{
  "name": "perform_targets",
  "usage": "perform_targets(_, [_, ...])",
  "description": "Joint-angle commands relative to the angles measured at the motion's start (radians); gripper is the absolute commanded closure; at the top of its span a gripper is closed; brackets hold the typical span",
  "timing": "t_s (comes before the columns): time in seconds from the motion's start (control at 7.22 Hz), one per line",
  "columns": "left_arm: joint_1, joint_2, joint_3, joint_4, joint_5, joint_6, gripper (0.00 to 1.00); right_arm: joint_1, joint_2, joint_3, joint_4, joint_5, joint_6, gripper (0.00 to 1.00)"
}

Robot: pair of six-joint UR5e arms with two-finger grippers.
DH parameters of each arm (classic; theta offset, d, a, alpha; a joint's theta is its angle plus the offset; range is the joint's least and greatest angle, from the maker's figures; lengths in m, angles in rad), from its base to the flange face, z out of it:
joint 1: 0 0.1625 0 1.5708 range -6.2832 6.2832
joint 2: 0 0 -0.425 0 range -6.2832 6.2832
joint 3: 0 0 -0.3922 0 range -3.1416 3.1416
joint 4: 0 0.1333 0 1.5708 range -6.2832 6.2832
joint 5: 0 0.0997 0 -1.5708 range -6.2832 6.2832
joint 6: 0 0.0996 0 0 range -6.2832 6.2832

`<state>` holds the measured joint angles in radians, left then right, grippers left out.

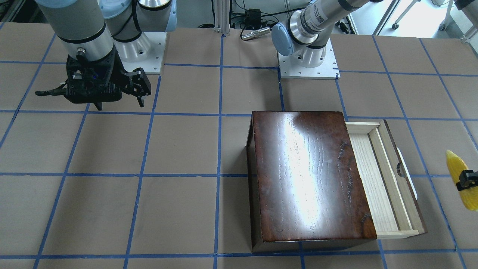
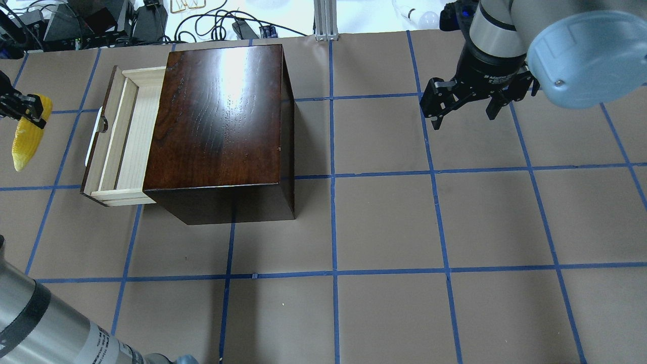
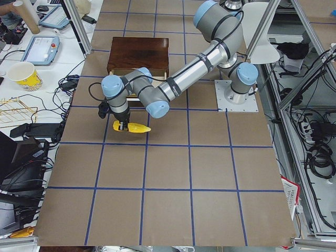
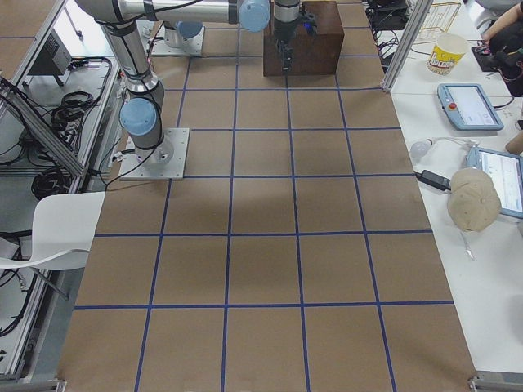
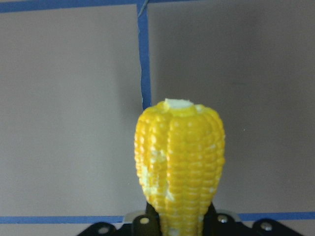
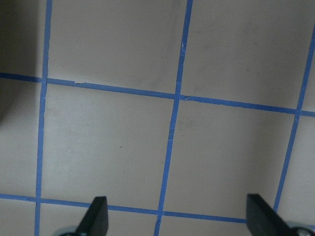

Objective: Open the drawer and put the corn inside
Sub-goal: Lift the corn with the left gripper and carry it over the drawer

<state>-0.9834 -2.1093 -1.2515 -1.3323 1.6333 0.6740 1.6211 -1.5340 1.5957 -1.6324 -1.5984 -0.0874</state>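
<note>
My left gripper should release the corn on the drawer's pale wood bottom (image 1: 380, 181), about halfway along the edge of the dark box.
The dark reddish-brown box (image 2: 222, 116) stands on the table's left half. Its pale wood drawer (image 2: 121, 136) is pulled partly out to the left, and its visible part is empty. The white bar handle (image 2: 91, 146) is on the dark front panel. My left gripper (image 2: 25, 108) is shut on the yellow corn (image 2: 28, 139) and holds it above the table, left of the drawer front and apart from it. The left wrist view shows the corn (image 5: 179, 167) end-on between the jaws. My right gripper (image 2: 465, 114) is open and empty, far right of the box.
The table (image 2: 384, 222) is brown with a blue tape grid. The two arm bases (image 1: 308, 59) sit at the robot's edge. Cables and devices (image 2: 151, 20) lie beyond the far edge. A side bench holds a paper cup (image 3: 23, 76) and tablets.
</note>
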Motion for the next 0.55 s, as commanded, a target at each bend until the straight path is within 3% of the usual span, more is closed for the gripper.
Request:
perform_targets(0.0, [-0.065,0.052,0.102,-0.138,-0.001,-0.002,1.00,0.000,-0.002,0.000,0.000,0.000,0.000,0.00])
perform_targets(0.42, [-0.173,0.109,0.090,-0.220,-0.022,-0.083,1.00,0.000,-0.002,0.000,0.000,0.000,0.000,0.00])
